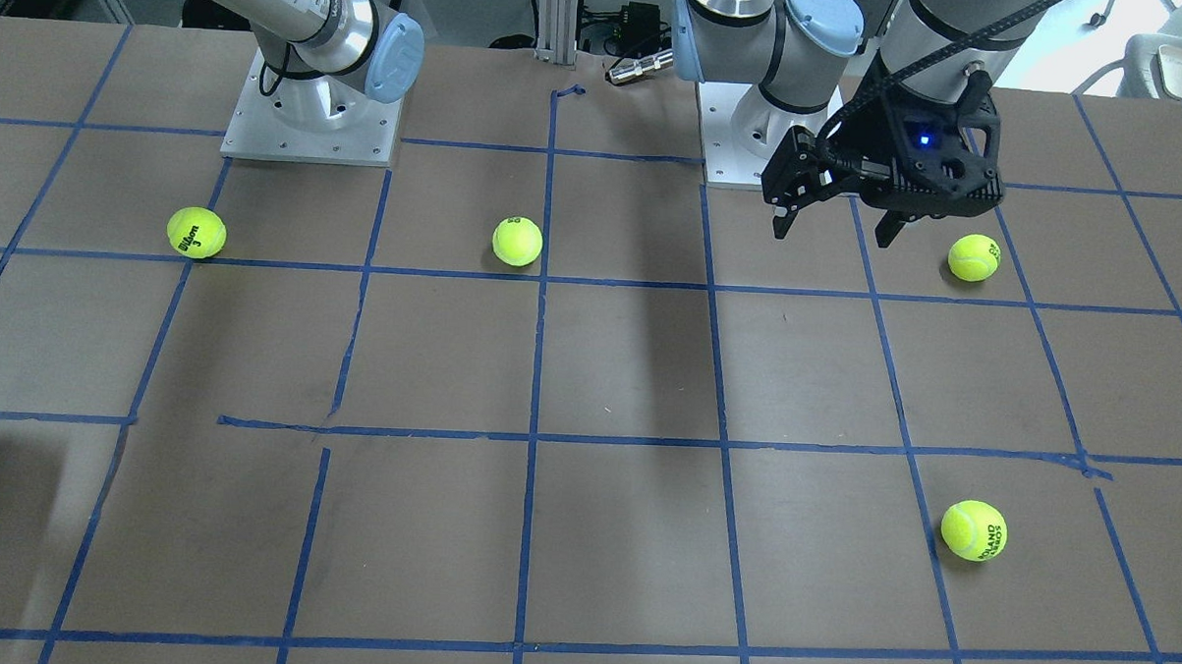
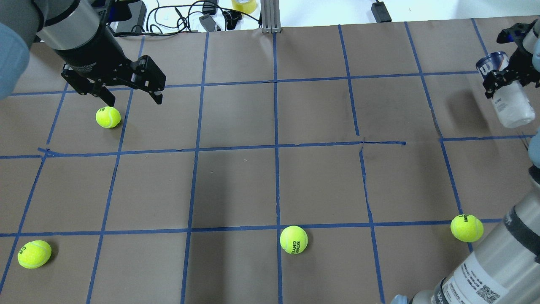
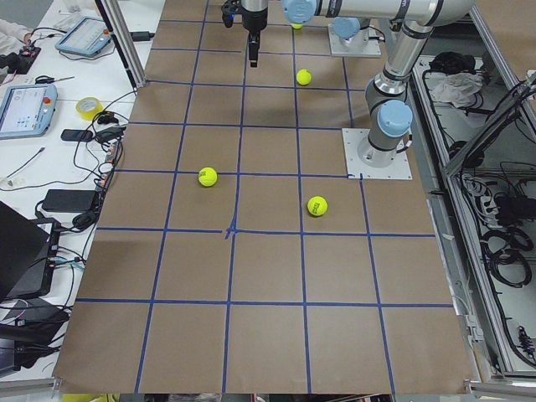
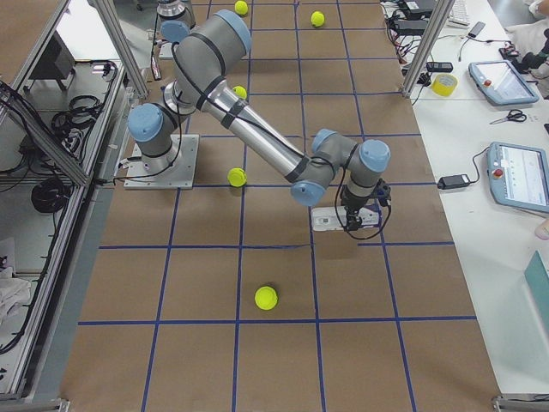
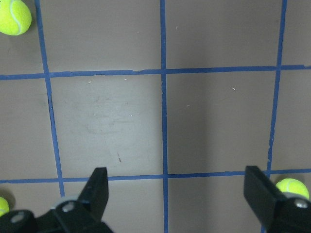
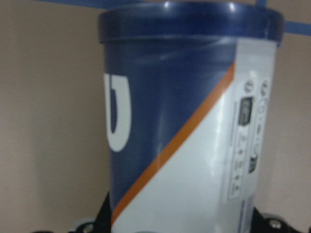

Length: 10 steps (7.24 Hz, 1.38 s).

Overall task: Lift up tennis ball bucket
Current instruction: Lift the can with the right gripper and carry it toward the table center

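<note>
I'll release the tennis ball bucket with my right gripper on the middle blue-taped square (image 1: 620, 570), level with the farthest tennis ball.
The tennis ball bucket (image 2: 508, 103) is a tube with a white and dark-blue label and a dark blue rim, at the far right of the overhead view. My right gripper (image 2: 506, 77) is shut on it near the rim end. The tube is tilted, almost lying over, and casts a shadow on the table beside it. It fills the right wrist view (image 6: 180, 136) and shows in the exterior right view (image 4: 328, 221) with the right gripper (image 4: 358, 216). My left gripper (image 2: 134, 101) is open and empty above the table, also in the front view (image 1: 834, 234) and its wrist view (image 5: 178, 194).
Several yellow-green tennis balls lie on the brown, blue-taped table: one beside the left gripper (image 2: 108, 117), others at the near left (image 2: 34, 254), near middle (image 2: 293, 239) and near right (image 2: 466, 228). Cables (image 2: 190, 17) lie past the far edge.
</note>
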Motion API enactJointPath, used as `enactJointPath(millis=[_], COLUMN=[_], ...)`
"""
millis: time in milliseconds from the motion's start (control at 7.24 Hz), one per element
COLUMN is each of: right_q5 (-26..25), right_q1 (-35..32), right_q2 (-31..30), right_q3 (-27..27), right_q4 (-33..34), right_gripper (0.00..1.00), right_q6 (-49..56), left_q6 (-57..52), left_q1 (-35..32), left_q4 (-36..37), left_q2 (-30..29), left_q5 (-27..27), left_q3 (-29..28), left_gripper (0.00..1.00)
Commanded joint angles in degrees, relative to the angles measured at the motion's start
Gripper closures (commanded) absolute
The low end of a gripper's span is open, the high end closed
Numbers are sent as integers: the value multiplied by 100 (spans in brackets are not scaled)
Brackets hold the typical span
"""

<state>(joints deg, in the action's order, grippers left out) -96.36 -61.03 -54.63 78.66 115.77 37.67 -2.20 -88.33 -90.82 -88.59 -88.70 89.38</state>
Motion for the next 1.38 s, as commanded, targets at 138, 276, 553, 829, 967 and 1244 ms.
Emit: enactJointPath(millis=[138,276,553,829,967,1244], right_q5=[452,443,355,-320,-322,10], right_q1=[-1275,-1837,-3251,-4255,-4608,-4769], right_q2=[-321,-329,-207,178,372,645], right_q3=[27,27,27,-78,-113,-559], right_q4=[-142,-81,731,1289,1595,1528], right_gripper=[21,21,20,21,20,21], right_q6=[1895,2346,3521,4552,5018,4912], left_q6=[0,0,-9,-9,-9,-9], left_q1=[0,9,70,184,202,202], left_q4=[2,11,20,20,20,20], left_q2=[0,0,0,0,0,0], left_q5=[-287,-288,-279,-288,-288,-270], left_q3=[9,9,-17,-70,-88,-79], left_gripper=[0,0,0,0,0,0])
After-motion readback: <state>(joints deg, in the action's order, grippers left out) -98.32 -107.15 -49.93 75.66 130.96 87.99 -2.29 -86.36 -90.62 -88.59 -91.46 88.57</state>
